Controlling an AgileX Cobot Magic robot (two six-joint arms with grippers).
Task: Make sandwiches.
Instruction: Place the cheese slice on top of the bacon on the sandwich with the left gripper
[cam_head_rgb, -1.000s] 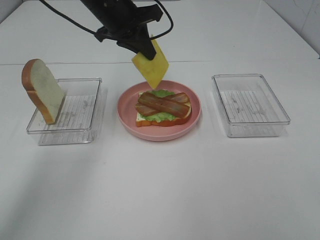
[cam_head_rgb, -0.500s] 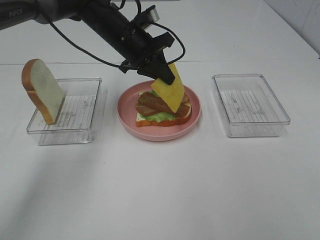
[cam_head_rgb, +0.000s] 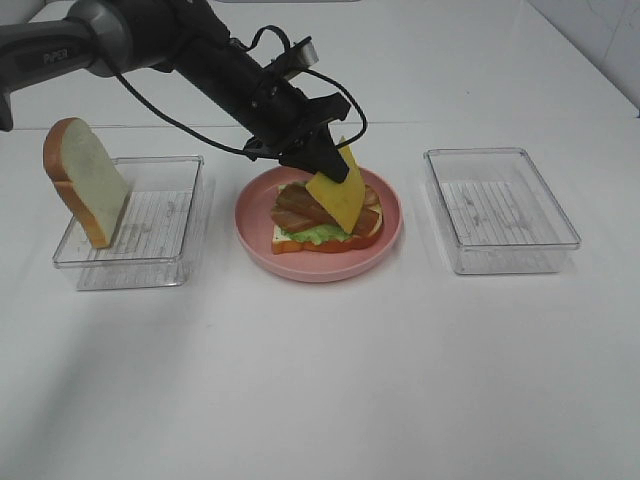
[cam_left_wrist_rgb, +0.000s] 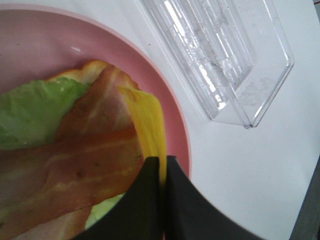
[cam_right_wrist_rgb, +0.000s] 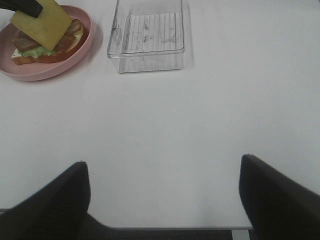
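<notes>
Next, my left gripper releases the yellow cheese slice, now hanging tilted at the bacon, flat across the bacon strips on the open sandwich (cam_head_rgb: 319, 199) (cam_left_wrist_rgb: 60, 162).
An open sandwich (cam_head_rgb: 322, 222) lies on the round pink plate (cam_head_rgb: 300, 266): white bread, green lettuce and two bacon strips. My left gripper (cam_head_rgb: 322, 163) is shut on the upper edge of a yellow cheese slice (cam_head_rgb: 340, 195), which hangs tilted with its lower edge at the bacon. In the left wrist view the cheese (cam_left_wrist_rgb: 147, 125) runs edge-on from the closed fingers (cam_left_wrist_rgb: 145, 205) down to the bacon (cam_left_wrist_rgb: 75, 165) and lettuce (cam_left_wrist_rgb: 30, 110). My right gripper (cam_right_wrist_rgb: 162, 161) is open and empty over bare table, away from the plate (cam_right_wrist_rgb: 30, 75). It does not show in the exterior view.
A white bread slice (cam_head_rgb: 85, 180) leans upright in the clear left tray (cam_head_rgb: 150, 235). A clear empty tray (cam_head_rgb: 500, 210) stands right of the plate and also shows in the right wrist view (cam_right_wrist_rgb: 145, 35). The table is white.
My left gripper has come down and to the right with the cheese, from above the plate's far edge to the top of the sandwich. The bread slice and trays have not moved.
</notes>
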